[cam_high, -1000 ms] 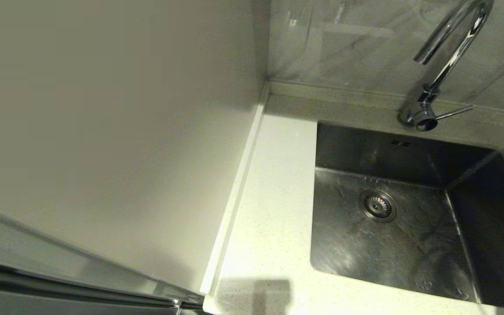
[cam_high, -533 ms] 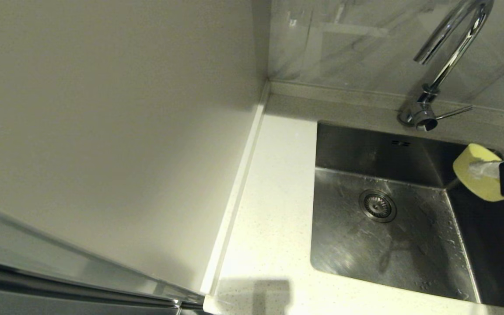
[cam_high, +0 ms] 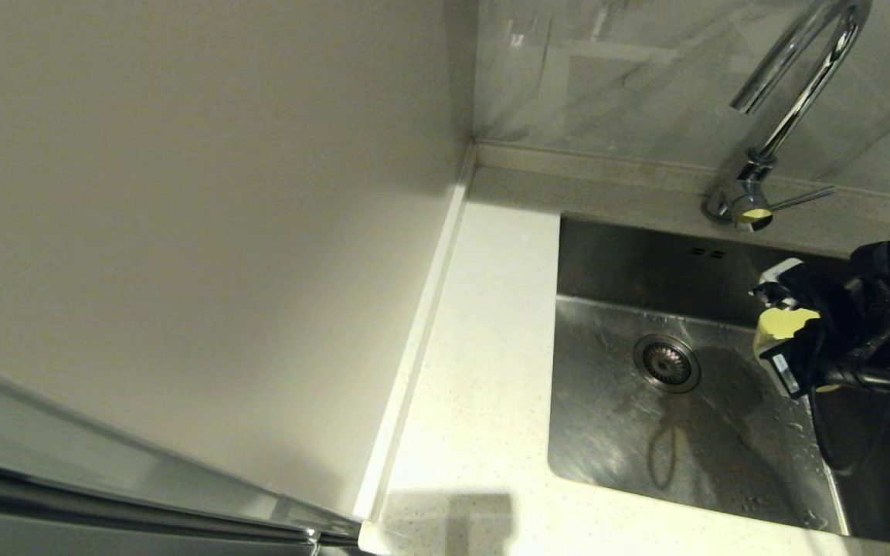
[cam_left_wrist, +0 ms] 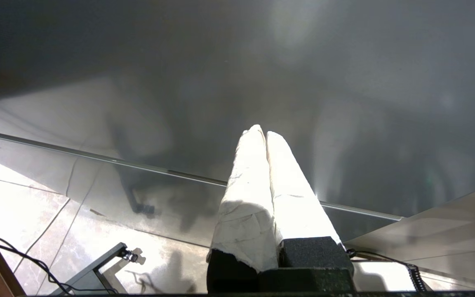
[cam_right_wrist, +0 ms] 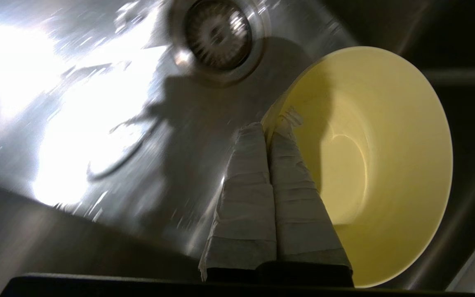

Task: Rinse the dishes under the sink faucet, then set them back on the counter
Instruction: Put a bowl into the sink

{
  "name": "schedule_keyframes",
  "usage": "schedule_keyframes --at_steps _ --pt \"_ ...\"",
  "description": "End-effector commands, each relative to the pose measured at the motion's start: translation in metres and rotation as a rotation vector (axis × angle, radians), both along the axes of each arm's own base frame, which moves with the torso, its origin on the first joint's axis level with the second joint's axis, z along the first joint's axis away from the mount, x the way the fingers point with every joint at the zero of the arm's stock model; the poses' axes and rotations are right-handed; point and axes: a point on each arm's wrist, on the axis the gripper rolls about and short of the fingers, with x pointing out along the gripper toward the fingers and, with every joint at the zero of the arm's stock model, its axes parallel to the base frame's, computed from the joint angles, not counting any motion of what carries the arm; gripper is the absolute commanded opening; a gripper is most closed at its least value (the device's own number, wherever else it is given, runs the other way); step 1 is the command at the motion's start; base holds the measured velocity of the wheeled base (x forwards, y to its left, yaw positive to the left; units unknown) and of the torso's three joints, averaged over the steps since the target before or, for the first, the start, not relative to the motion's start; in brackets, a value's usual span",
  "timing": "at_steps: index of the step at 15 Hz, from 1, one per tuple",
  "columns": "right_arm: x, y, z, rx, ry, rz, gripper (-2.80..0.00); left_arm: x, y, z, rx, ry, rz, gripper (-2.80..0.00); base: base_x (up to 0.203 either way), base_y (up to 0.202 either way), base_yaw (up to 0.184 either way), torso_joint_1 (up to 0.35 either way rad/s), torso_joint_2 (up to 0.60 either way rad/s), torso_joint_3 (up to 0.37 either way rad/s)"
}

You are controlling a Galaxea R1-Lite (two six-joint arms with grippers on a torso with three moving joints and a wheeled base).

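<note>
The robot's right gripper needs to release the pale yellow bowl on the steel sink's bottom beside the drain strainer (cam_high: 754,371).
My right gripper (cam_high: 771,328) (cam_right_wrist: 267,126) hangs over the right half of the steel sink (cam_high: 623,432), shut on the rim of the pale yellow bowl (cam_right_wrist: 386,165) (cam_high: 781,323). The bowl is tilted on edge above the basin floor, right of the drain strainer (cam_high: 667,363) (cam_right_wrist: 217,35), with its hollow facing the wrist camera. The chrome faucet (cam_high: 789,100) stands behind the sink; no water shows from it. The cream counter (cam_high: 484,347) lies left of the sink with no dishes on it. The two white bowls are out of view. My left gripper (cam_left_wrist: 262,131) is shut on nothing, away from the sink.
A plain beige wall panel (cam_high: 182,232) fills the left side, ending at a raised strip (cam_high: 422,324) along the counter. Grey tiled wall (cam_high: 630,77) rises behind the faucet. The left wrist view shows a glossy floor (cam_left_wrist: 23,198) and a dark panel.
My right arm has come in from the right edge, carrying the yellow bowl leftward and lower over the sink. One second ago neither arm nor bowl was in view.
</note>
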Motion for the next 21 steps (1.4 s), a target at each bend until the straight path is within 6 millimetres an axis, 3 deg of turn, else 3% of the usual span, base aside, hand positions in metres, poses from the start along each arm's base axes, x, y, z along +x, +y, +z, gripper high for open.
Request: schedule_keyframes --at_steps 1,6,12,21 --pt "0.032 0.0 -0.041 -0.015 0.007 -0.023 -2.8 0.0 0.0 0.0 -0.001 -0.003 0.001 -2.8 0.0 0.0 0.0 0.0 0.0 0.0" --pt "0.062 -0.009 -0.074 0.08 0.037 -0.129 -2.8 0.0 0.0 0.0 -0.001 -0.003 0.001 -2.8 0.0 0.0 0.0 0.0 0.0 0.0" --pt "0.099 -0.02 -0.099 0.14 0.027 -0.221 -2.8 0.0 0.0 0.0 -0.001 -0.004 0.002 -2.8 0.0 0.0 0.0 0.0 0.0 0.0" --pt "0.122 -0.041 -0.108 0.132 -0.005 -0.279 -2.8 0.0 0.0 0.0 -0.001 -0.003 0.002 -2.8 0.0 0.0 0.0 0.0 0.0 0.0"
